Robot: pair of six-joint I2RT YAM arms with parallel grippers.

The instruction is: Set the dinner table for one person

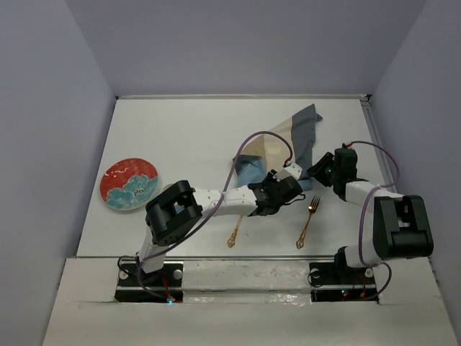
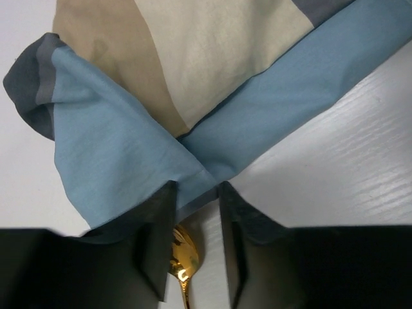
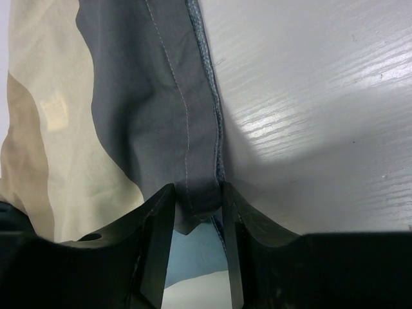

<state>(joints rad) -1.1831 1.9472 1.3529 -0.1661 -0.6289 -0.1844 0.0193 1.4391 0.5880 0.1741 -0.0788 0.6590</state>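
The placemat's grey corner covers its blue end, so next my right gripper pinches the grey hem [image 3: 203, 194] and lifts it away from my left gripper.
The blue, grey and tan striped placemat [image 1: 277, 148] lies crumpled on the white dinner table [image 1: 187, 137], right of centre. My left gripper [image 1: 277, 191] is at its near blue corner; in the left wrist view the left gripper [image 2: 196, 193] stands open, with the placemat [image 2: 193, 58] edge lying between the fingertips. A gold spoon [image 2: 183, 257] shows below the gap. My right gripper [image 1: 322, 169] is at the mat's right side; in the right wrist view the right gripper [image 3: 198, 193] is open around the grey hem of the placemat [image 3: 141, 96].
A red and blue patterned plate [image 1: 130, 184] sits at the left edge of the table. The gold spoon [image 1: 235, 232] and a gold fork [image 1: 308, 220] lie near the front edge, between the arm bases. Grey walls enclose three sides.
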